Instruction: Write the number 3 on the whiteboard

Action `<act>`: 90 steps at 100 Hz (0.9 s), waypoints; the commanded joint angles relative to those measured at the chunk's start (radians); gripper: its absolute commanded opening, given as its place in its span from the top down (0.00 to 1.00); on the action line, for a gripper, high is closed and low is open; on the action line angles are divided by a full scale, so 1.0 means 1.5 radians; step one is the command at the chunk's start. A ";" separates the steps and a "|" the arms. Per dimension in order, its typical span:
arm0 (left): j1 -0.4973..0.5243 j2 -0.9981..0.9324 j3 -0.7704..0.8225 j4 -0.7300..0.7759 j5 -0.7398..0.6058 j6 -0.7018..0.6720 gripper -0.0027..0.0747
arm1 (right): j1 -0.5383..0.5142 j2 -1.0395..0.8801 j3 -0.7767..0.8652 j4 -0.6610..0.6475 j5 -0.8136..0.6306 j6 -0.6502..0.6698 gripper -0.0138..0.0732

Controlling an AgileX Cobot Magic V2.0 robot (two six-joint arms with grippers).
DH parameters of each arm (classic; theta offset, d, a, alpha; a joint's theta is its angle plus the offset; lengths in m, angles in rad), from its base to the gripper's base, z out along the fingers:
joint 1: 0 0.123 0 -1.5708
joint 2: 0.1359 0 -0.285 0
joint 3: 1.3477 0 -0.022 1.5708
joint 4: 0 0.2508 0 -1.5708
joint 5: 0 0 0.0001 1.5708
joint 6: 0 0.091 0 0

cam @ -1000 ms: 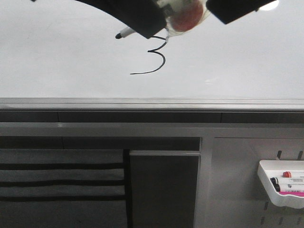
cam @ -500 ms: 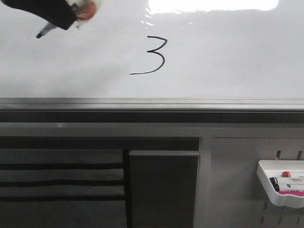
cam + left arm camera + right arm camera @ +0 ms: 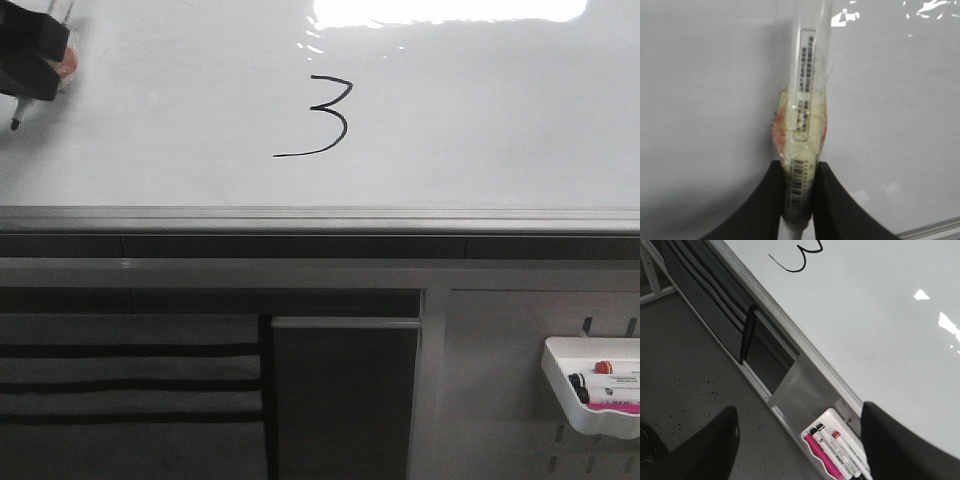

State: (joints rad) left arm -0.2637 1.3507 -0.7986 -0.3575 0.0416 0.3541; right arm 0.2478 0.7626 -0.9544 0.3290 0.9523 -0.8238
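Note:
The robot's left gripper should release the marker, now held just above the board, on the whiteboard, far past the tail of the black number 3 (image 3: 46, 77).
The black number 3 (image 3: 331, 116) with its long left tail is drawn on the whiteboard (image 3: 480, 120), above the grey lower rail (image 3: 320, 218). My left gripper (image 3: 30, 58) is at the far left edge of the front view, well left of the digit. It is shut on a marker (image 3: 807, 90) wrapped in tape, with the tip (image 3: 15, 125) pointing down-left. In the left wrist view the left gripper (image 3: 799, 200) clamps the marker barrel in front of the board (image 3: 700, 100). My right gripper (image 3: 799, 410) is open and empty, away from the board; the digit (image 3: 800, 257) shows far off.
A small white tray (image 3: 556, 375) with several markers hangs on the panel at the lower right, also in the right wrist view (image 3: 826, 416). A dark frame with black-striped grey panels (image 3: 130, 385) sits below the rail. Speckled grey floor (image 3: 690, 380) lies beneath.
My left gripper has carried the marker leftward and slightly down, from over the digit to the board's left edge. The whole 3 is now uncovered.

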 commanded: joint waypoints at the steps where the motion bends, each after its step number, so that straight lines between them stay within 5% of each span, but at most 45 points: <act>1: 0.002 -0.004 -0.020 -0.008 -0.055 -0.009 0.98 | -0.004 -0.002 -0.010 0.007 -0.033 0.000 0.31; 29: 0.002 0.003 -0.020 -0.008 -0.053 -0.009 0.96 | -0.004 -0.002 -0.007 0.008 -0.035 0.000 0.31; 53: 0.002 0.003 -0.020 -0.022 -0.060 -0.009 0.84 | -0.004 -0.002 -0.007 0.009 -0.035 0.000 0.31; 90: 0.002 0.003 -0.020 -0.037 -0.074 -0.009 0.83 | -0.004 -0.002 -0.007 0.009 -0.034 0.000 0.31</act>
State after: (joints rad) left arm -0.2637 1.3807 -0.7986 -0.3970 0.0000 0.3522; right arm 0.2464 0.7626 -0.9397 0.3285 0.9541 -0.8238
